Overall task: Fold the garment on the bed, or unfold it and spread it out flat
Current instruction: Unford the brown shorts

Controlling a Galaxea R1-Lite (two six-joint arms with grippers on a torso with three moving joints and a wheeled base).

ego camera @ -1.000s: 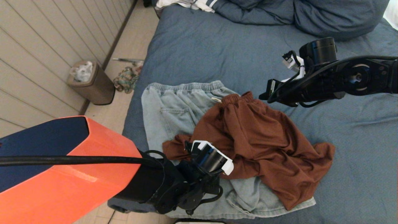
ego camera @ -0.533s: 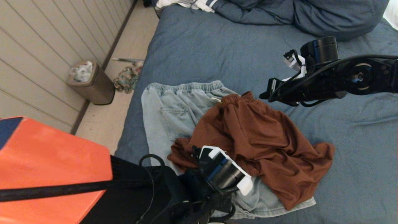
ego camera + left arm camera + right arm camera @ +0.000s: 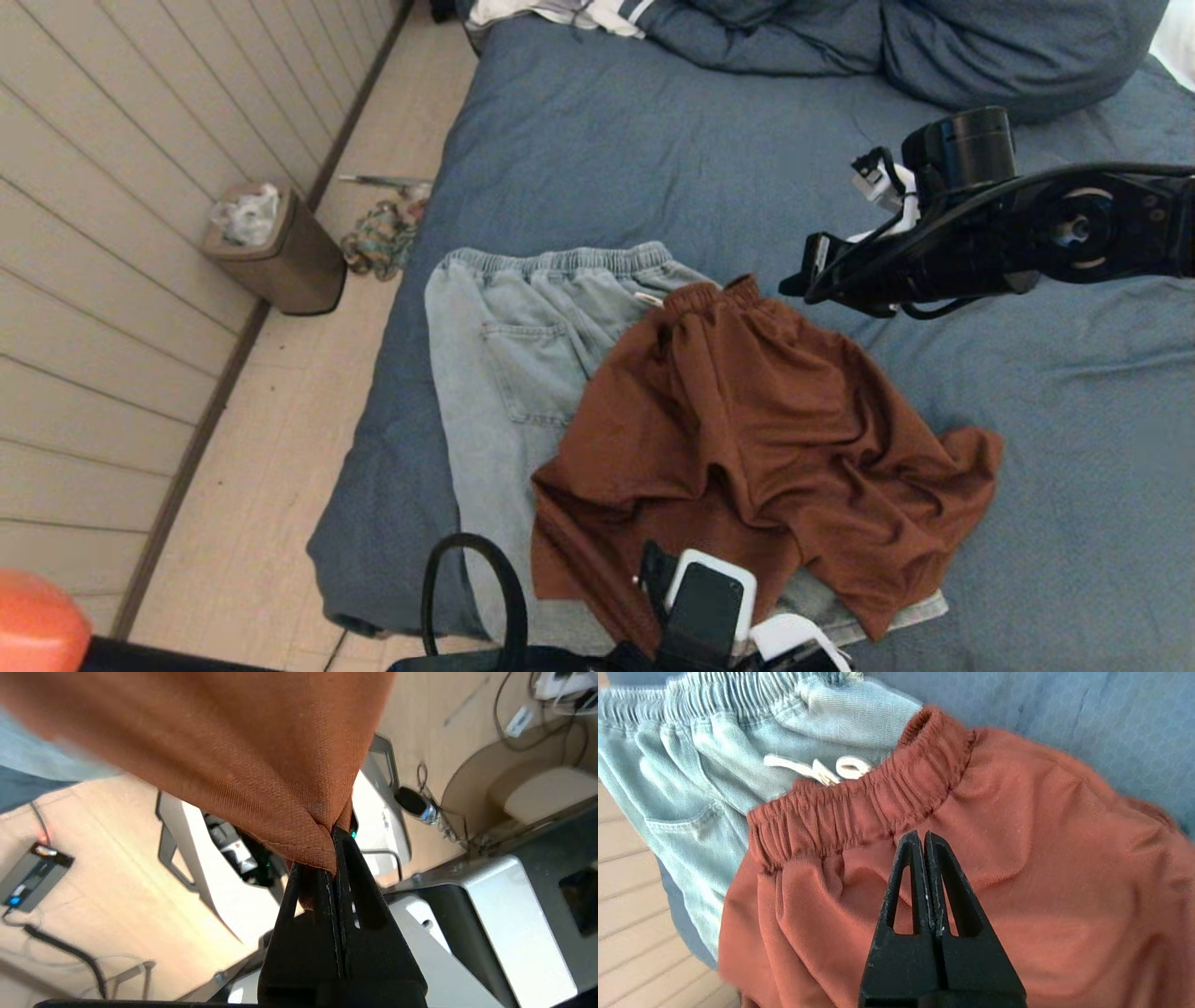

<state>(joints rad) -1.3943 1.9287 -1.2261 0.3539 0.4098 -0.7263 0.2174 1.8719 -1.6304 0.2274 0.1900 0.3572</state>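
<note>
My left gripper holds the hem beyond the bed's edge while the waistband is bunched, so next I lay it down and grasp beside the waistband (image 3: 645, 336).
Rust-brown shorts (image 3: 747, 420) lie crumpled on the slate-blue bed (image 3: 653, 159), partly over light denim shorts (image 3: 504, 345). My left gripper (image 3: 334, 833) is shut on a hem corner of the brown shorts (image 3: 261, 742), held out past the bed's near edge. In the head view its wrist (image 3: 705, 607) shows at the bottom, with the fabric stretched toward it. My right gripper (image 3: 922, 834) is shut and empty, hovering just above the brown shorts (image 3: 1017, 858) below their elastic waistband (image 3: 859, 807). In the head view the right gripper (image 3: 794, 285) is beside the waistband.
Blue pillows and bedding (image 3: 934, 47) are heaped at the bed's far end, with a white striped garment (image 3: 560, 11). On the floor to the left stand a brown bin (image 3: 275, 247) and a cloth heap (image 3: 378, 238). The brown shorts (image 3: 691, 788) have a white drawstring (image 3: 817, 767).
My left arm has drawn back toward the bed's near edge, pulling the brown shorts' leg with it and stretching that side out. The right arm has barely moved.
</note>
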